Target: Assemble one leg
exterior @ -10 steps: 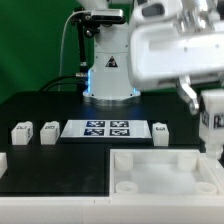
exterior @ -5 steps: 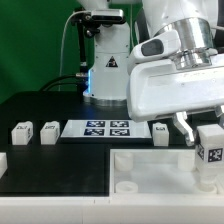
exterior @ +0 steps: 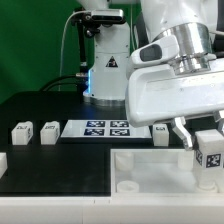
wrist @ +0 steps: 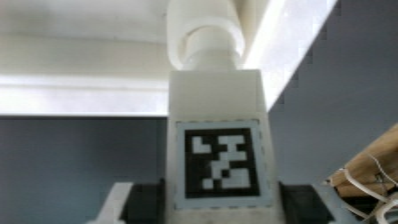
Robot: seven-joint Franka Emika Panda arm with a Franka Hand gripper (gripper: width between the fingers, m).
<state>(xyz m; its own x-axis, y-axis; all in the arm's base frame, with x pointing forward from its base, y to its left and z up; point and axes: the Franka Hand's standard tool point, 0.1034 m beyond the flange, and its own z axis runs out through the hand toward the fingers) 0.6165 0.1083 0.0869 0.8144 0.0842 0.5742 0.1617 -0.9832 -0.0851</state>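
The upright leg is held from its side by my tilted gripper, so I should open, grip the leg's top [exterior: 208, 136] from straight above and screw it in.
My gripper [exterior: 207, 140] is shut on a white leg [exterior: 211, 156] with a black-and-white tag on its face. It holds the leg upright over the right end of the large white tray-like piece [exterior: 150, 172]. In the wrist view the held leg [wrist: 222, 150] fills the middle, tag toward the camera, with the dark fingers [wrist: 150, 205] on both sides of it. Its far end sits at a rounded recess of the white piece [wrist: 107, 60]. Three more legs lie on the black table: two at the exterior view's left [exterior: 21, 131] [exterior: 50, 131] and one [exterior: 160, 132] near the marker board.
The marker board [exterior: 108, 128] lies flat on the black table behind the tray-like piece. The arm's base [exterior: 108, 75] stands behind it against a green backdrop. My white wrist housing [exterior: 175, 95] hides much of the right side.
The arm has come down and a little to the exterior view's left with the leg, lowering it from above the table's right edge onto the tray-like piece's right end.
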